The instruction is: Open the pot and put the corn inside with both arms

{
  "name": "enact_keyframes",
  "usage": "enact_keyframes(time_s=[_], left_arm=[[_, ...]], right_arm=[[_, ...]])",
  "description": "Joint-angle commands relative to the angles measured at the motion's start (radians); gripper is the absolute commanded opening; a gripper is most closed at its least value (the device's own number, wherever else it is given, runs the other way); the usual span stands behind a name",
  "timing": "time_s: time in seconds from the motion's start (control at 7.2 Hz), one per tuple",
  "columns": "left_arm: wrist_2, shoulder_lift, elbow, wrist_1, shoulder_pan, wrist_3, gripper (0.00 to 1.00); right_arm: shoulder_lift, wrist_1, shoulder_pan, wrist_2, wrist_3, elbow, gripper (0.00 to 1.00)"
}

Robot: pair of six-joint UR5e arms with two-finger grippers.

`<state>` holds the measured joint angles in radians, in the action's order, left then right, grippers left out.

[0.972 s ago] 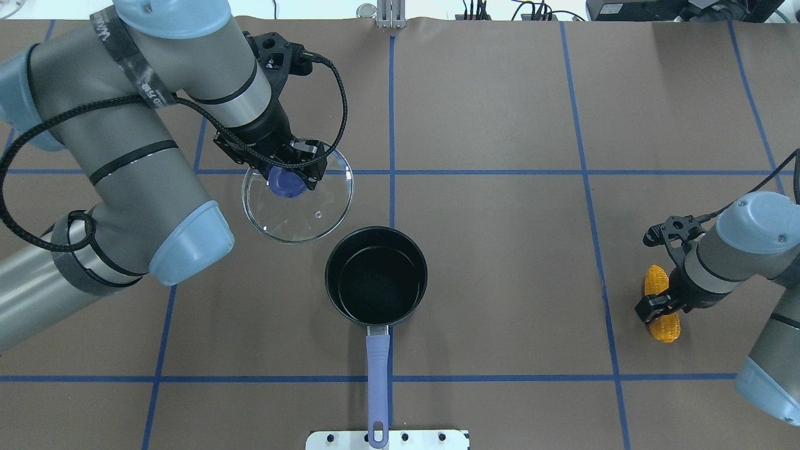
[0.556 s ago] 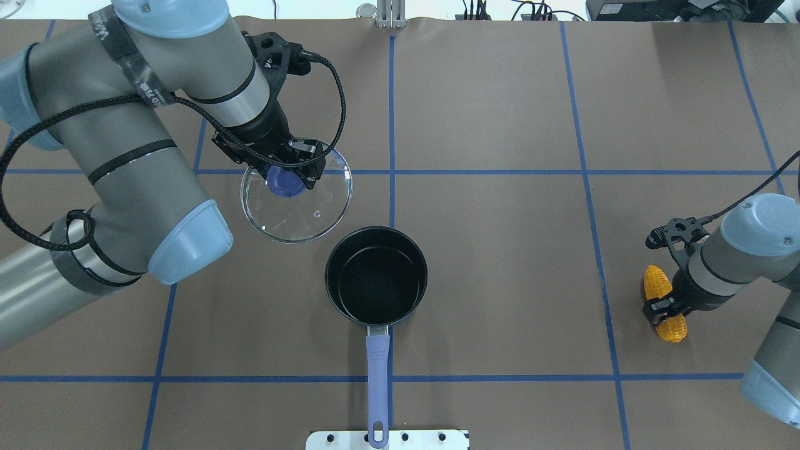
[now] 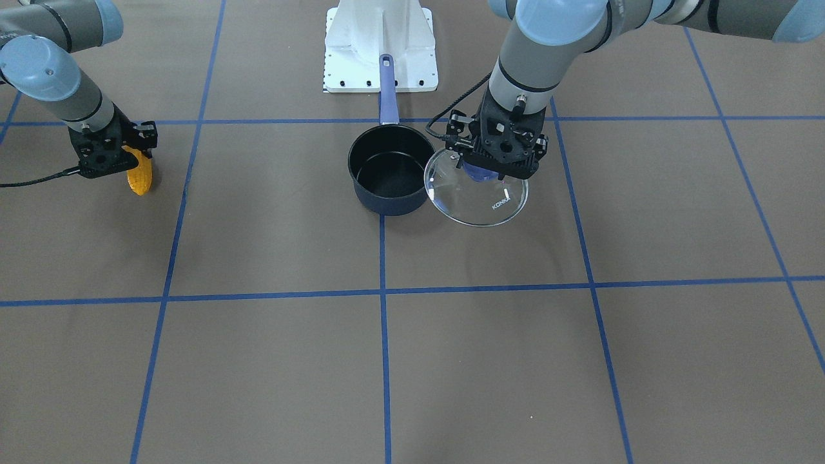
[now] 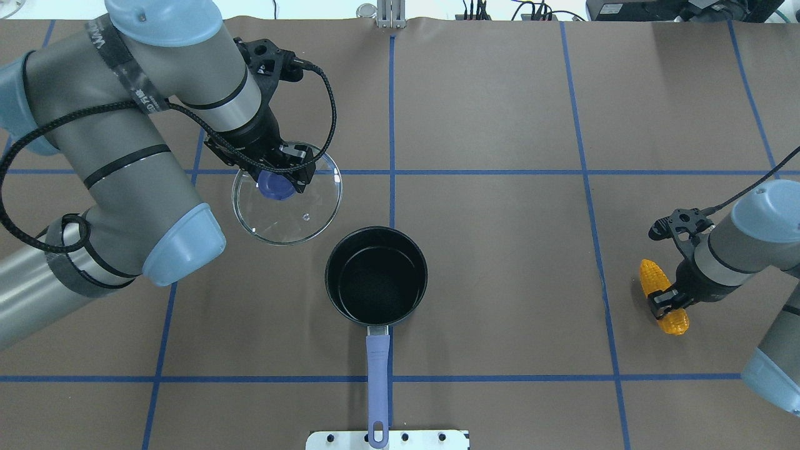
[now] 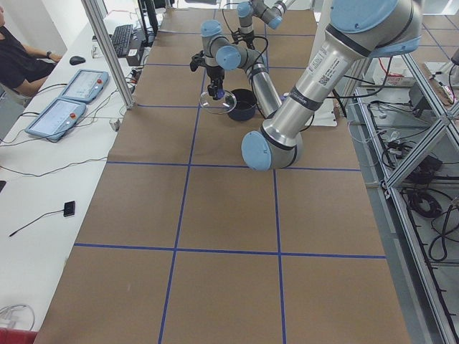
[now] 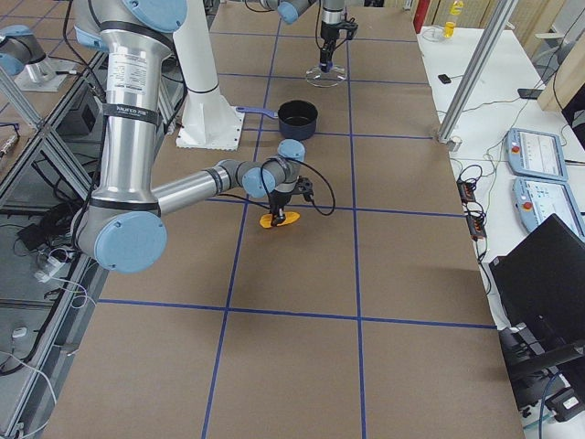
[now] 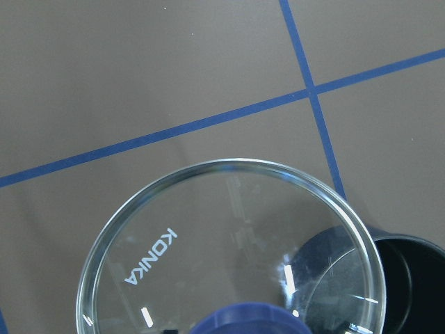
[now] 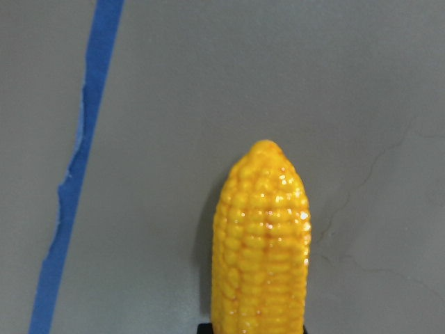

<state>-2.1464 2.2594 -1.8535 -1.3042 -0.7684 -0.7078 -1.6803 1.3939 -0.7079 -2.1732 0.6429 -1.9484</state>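
Next, my right gripper releases the corn inside the open pot (image 3: 387,159), toward the side with the pot's periwinkle handle. The corn is now held low over the table.
The pot (image 4: 376,276) stands open at the table's middle, with its periwinkle handle (image 4: 377,369) pointing toward the robot. It also shows in the front view (image 3: 387,169). My left gripper (image 4: 279,177) is shut on the blue knob of the clear glass lid (image 4: 294,209). It holds the lid in the air, beyond and to the left of the pot, as the front view (image 3: 480,193) also shows. My right gripper (image 4: 667,301) is shut on the middle of the corn (image 4: 653,278), low over the table at the far right. The corn's tip shows in the lower middle of the right wrist view (image 8: 263,236).
The robot's white base plate (image 4: 387,439) lies just behind the pot handle. Blue tape lines (image 4: 587,187) grid the brown table. Control tablets (image 5: 64,100) and a seated operator (image 5: 18,61) are at the side bench.
My left gripper has carried the lid a little to the left, away from the pot. My right gripper has turned the corn slightly and shifted it.
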Motion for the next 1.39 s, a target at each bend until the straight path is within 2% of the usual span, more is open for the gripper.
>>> enact_keyframes(time_s=[0.0, 0.14, 0.28, 0.42, 0.56, 0.83, 1.25], left_arm=[[-0.003, -0.067, -0.033, 0.0, -0.023, 0.11, 0.57], [-0.009, -0.105, -0.044, -0.003, -0.044, 0.158, 0.57], [-0.006, -0.159, -0.067, -0.006, -0.049, 0.201, 0.57], [-0.009, -0.217, -0.091, -0.048, -0.055, 0.209, 0.57], [-0.01, -0.298, -0.092, -0.144, -0.055, 0.22, 0.57], [-0.012, -0.427, -0.085, -0.281, -0.071, 0.255, 0.57], [-0.013, -0.585, -0.081, -0.331, -0.143, 0.431, 0.58]], right_arm=[[0.068, 0.005, -0.059, -0.06, -0.006, -0.003, 0.38], [0.132, 0.028, -0.062, -0.069, 0.006, -0.003, 0.38], [0.216, 0.104, -0.065, -0.074, 0.009, -0.009, 0.39], [0.319, 0.196, -0.064, -0.074, 0.03, -0.009, 0.4], [0.423, 0.271, -0.038, -0.073, 0.1, -0.009, 0.39], [0.543, 0.289, 0.036, -0.062, 0.239, -0.006, 0.38], [0.696, 0.286, 0.142, -0.004, 0.394, 0.029, 0.39]])
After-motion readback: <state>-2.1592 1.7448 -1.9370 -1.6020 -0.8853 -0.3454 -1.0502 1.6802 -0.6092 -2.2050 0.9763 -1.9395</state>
